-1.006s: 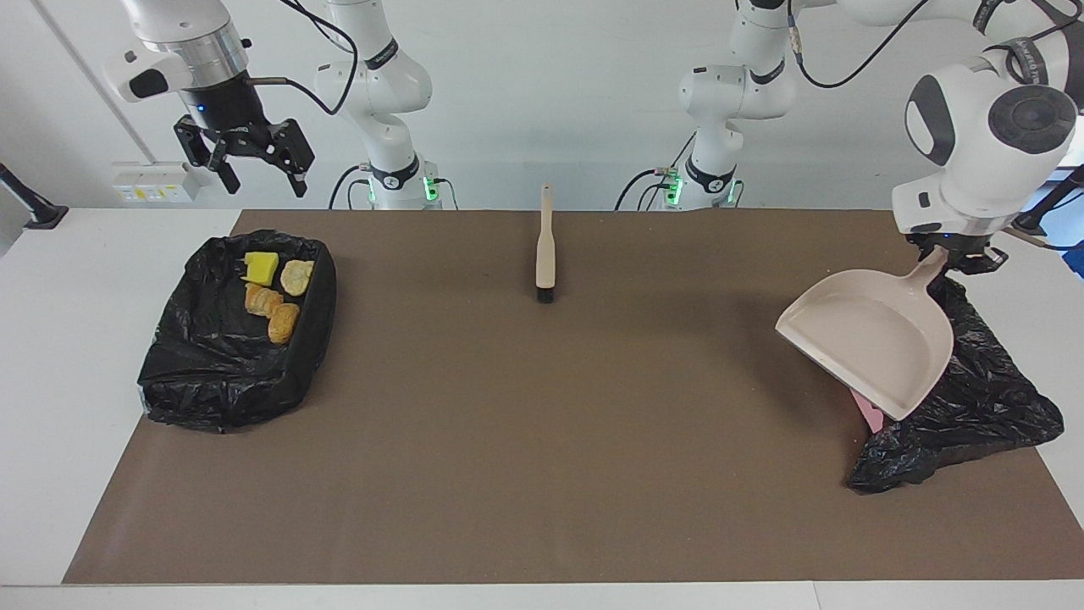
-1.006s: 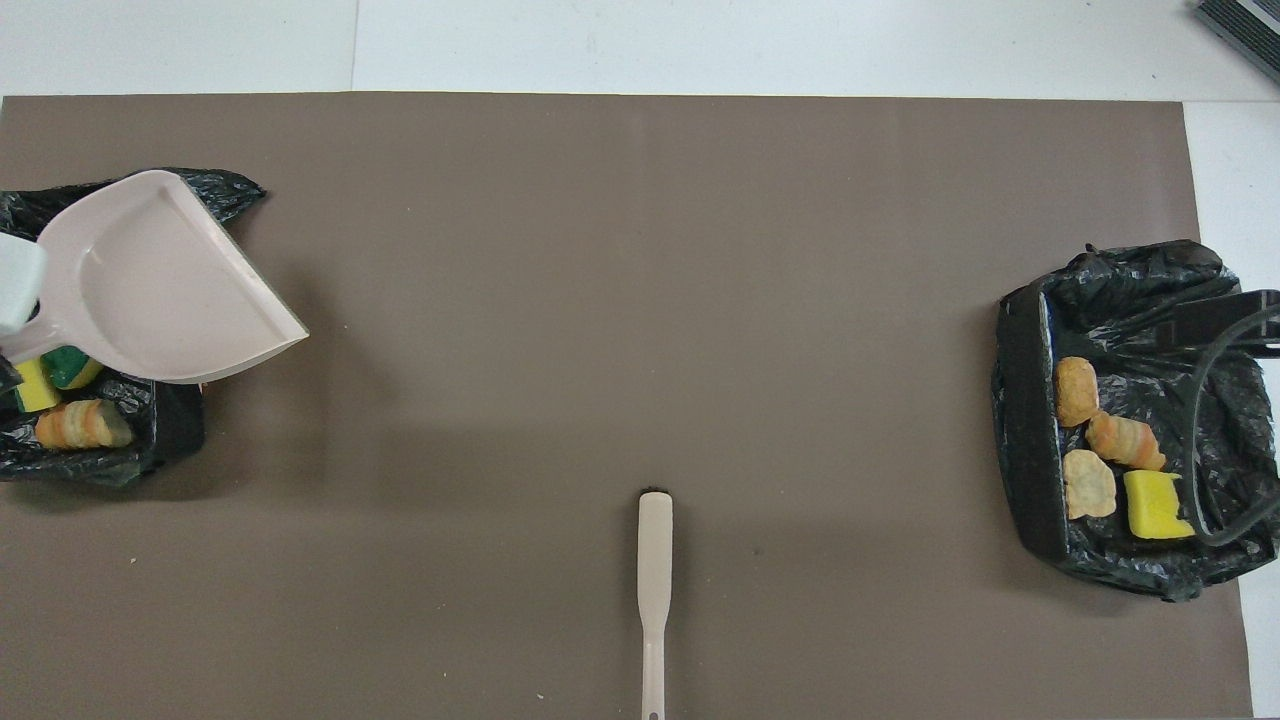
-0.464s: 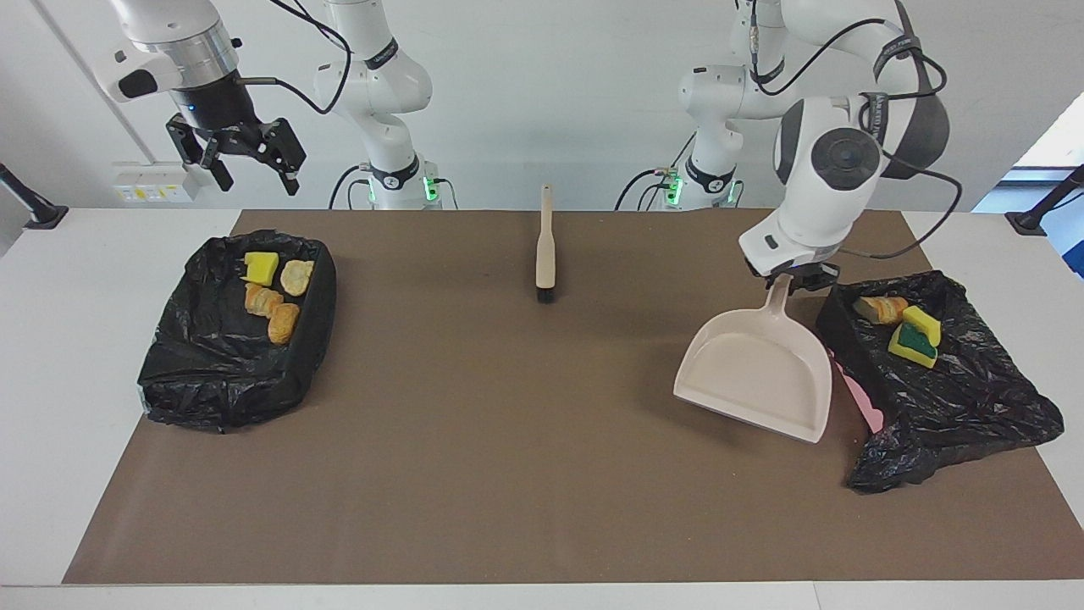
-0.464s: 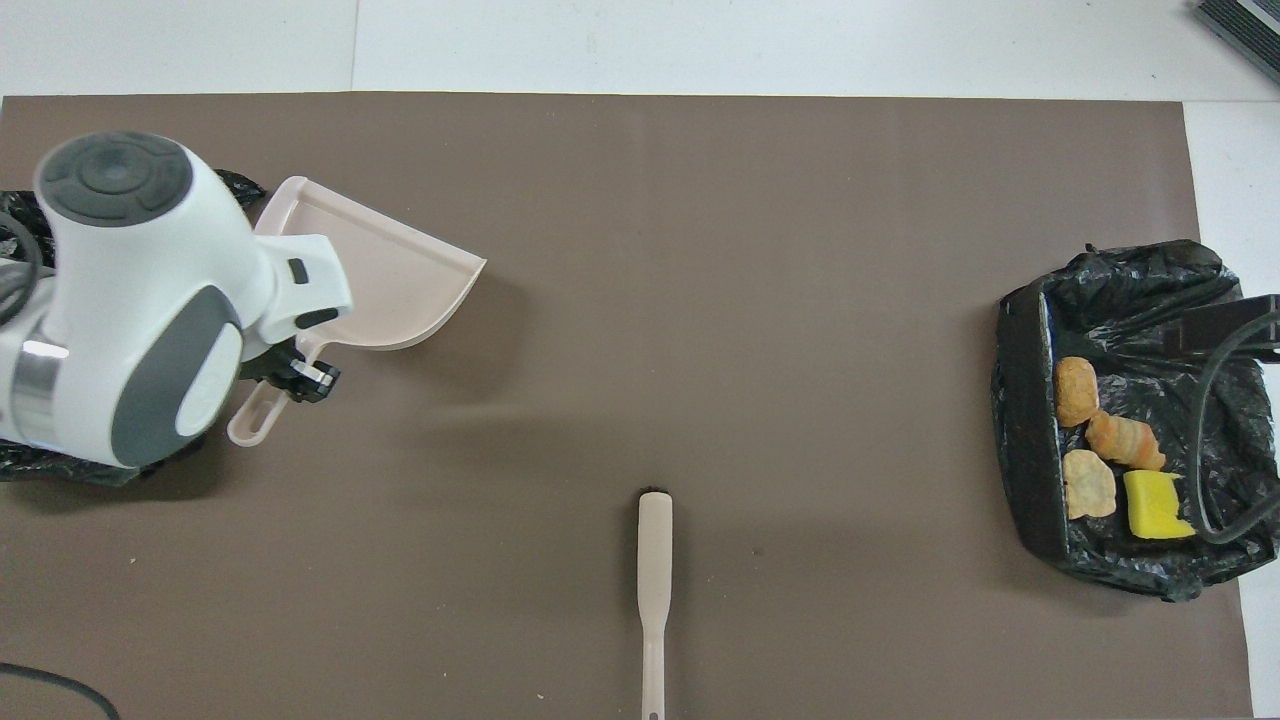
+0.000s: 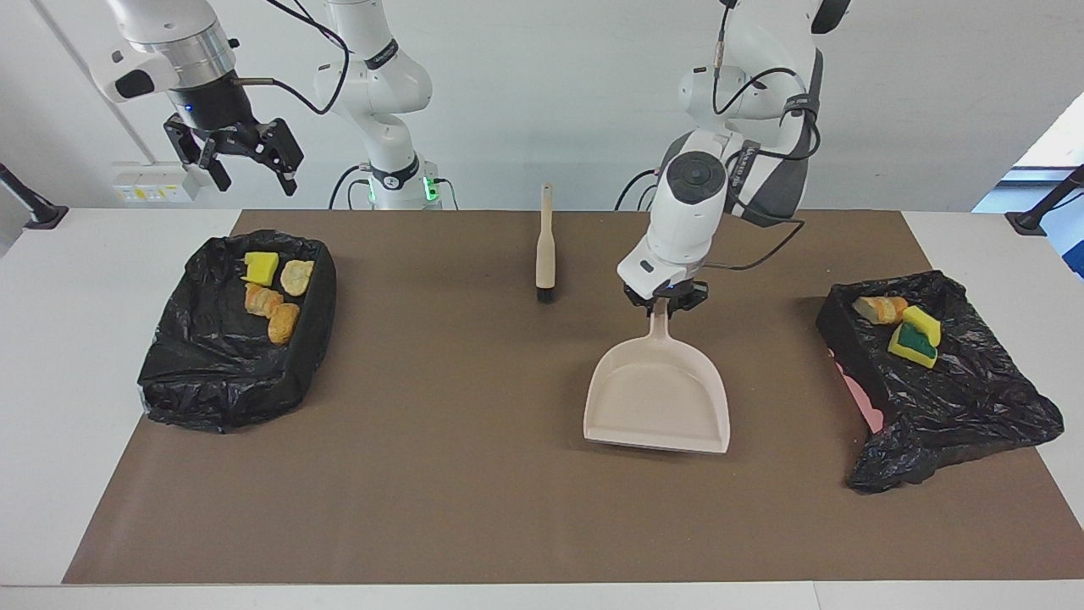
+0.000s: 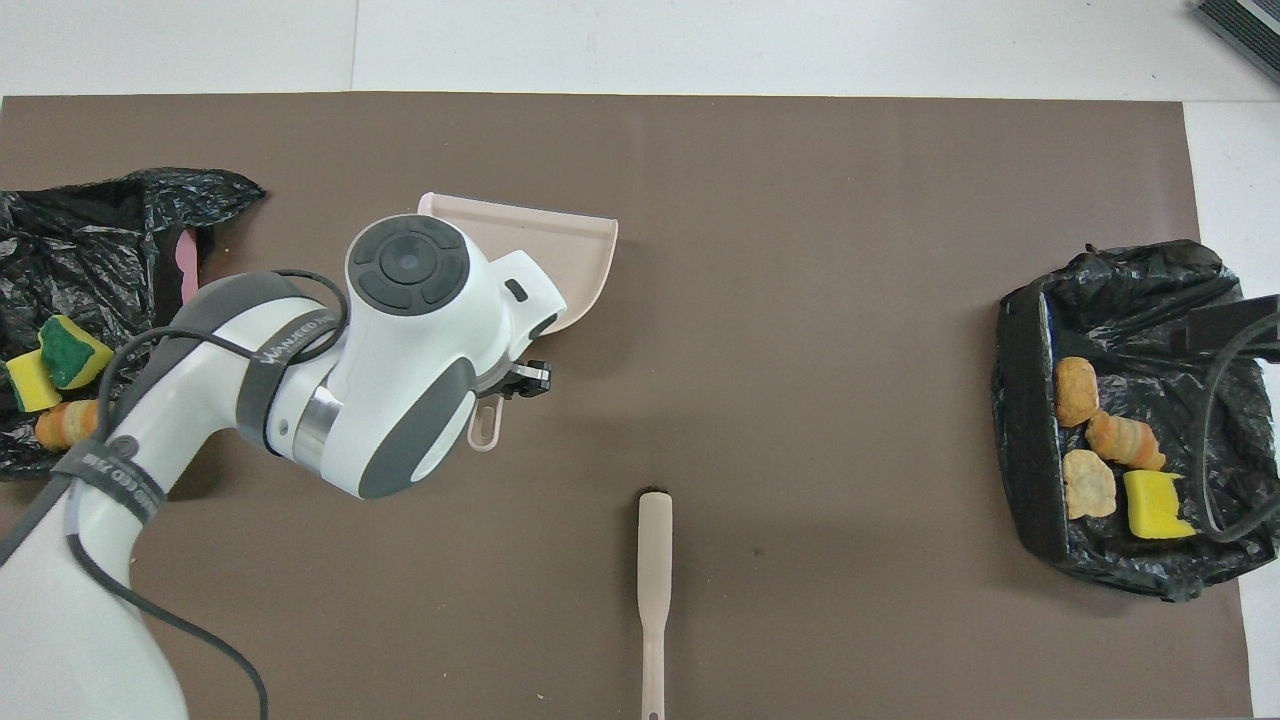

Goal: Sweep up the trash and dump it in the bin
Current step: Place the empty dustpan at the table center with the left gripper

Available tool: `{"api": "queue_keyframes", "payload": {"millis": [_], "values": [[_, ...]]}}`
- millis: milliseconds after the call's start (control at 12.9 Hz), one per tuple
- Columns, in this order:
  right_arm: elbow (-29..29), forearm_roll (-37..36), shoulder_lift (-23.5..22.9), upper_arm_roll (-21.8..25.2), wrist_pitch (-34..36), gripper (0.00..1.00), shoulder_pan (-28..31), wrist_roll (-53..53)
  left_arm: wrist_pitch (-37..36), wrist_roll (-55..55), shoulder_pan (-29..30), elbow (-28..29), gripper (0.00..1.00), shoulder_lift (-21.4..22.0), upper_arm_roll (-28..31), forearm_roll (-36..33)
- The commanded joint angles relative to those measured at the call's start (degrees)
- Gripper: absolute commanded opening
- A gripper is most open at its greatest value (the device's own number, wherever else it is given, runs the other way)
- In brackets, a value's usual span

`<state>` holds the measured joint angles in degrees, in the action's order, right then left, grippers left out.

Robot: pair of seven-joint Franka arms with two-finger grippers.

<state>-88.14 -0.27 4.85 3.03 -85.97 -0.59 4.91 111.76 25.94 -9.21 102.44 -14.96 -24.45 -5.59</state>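
Note:
The beige dustpan will go down from my left gripper onto the brown mat (image 6: pixel 641 288) beyond the bristles of the beige brush.
The empty beige dustpan (image 5: pixel 659 398) (image 6: pixel 565 235) lies flat and low over the middle of the brown mat; whether it touches I cannot tell. My left gripper (image 5: pixel 665 305) is shut on the dustpan's handle (image 6: pixel 485 432). The trash lies in two black-bagged bins. The bin (image 5: pixel 961 407) (image 6: pixel 90 230) at the left arm's end holds yellow and green sponge pieces (image 5: pixel 915 339) and a tan lump (image 5: pixel 881 308). The bin (image 5: pixel 229 381) (image 6: pixel 1030 430) at the right arm's end holds several chunks (image 5: pixel 271 292) (image 6: pixel 1105 445). My right gripper (image 5: pixel 246 161) waits open, high over that bin.
A beige brush (image 5: pixel 544 254) (image 6: pixel 655 570) lies on the mat near the robots, between the arm bases, bristles pointing away from them. A pink edge (image 5: pixel 860 405) shows under the bag of the bin at the left arm's end.
The left arm has carried the dustpan from over the bin at its end to the middle of the mat and levelled it low. The right gripper has moved a little sideways.

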Motion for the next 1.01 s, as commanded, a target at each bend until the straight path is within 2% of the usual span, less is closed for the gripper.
{"api": "queue_keyframes", "payload": {"millis": [0,232,309,387,464,774,851,928], "values": [[-2.9,-1.5,2.1,0.1,-0.9,1.00,0.2,-2.3,2.0,8.1,-0.5,-3.6,0.00,-4.7,-4.1,0.1],[-4.9,-1.5,3.1,0.1,-1.0,1.00,0.1,-6.6,2.3,12.1,-2.7,-10.4,0.00,-9.4,-4.6,-0.7],[-4.9,-1.5,3.1,0.1,-1.0,1.00,0.1,-6.8,2.7,12.3,-4.5,-13.5,0.00,-12.9,-4.6,-1.5],[-5.0,-1.5,3.2,0.0,-1.0,1.00,0.1,-6.8,2.5,14.1,-6.3,-16.6,0.00,-16.4,-4.6,-4.5],[-5.4,-1.5,3.4,0.0,-0.9,1.00,0.0,-6.8,2.7,16.4,-6.7,-17.5,0.00,-18.0,-5.0,-7.1],[-5.7,-1.5,3.4,0.0,-0.9,1.00,-0.3,-6.8,4.3,16.9,-6.7,-17.3,0.00,-19.0,-5.3,-7.4],[-5.7,-1.5,3.4,0.0,-0.9,1.00,-0.3,-6.6,4.3,16.8,-6.7,-17.2,0.19,-19.0,-5.3,-7.2],[-5.6,-1.4,3.4,0.0,-0.9,1.00,-0.3,-6.1,4.6,16.8,-6.5,-17.1,0.45,-18.9,-5.3,-7.3]]}}
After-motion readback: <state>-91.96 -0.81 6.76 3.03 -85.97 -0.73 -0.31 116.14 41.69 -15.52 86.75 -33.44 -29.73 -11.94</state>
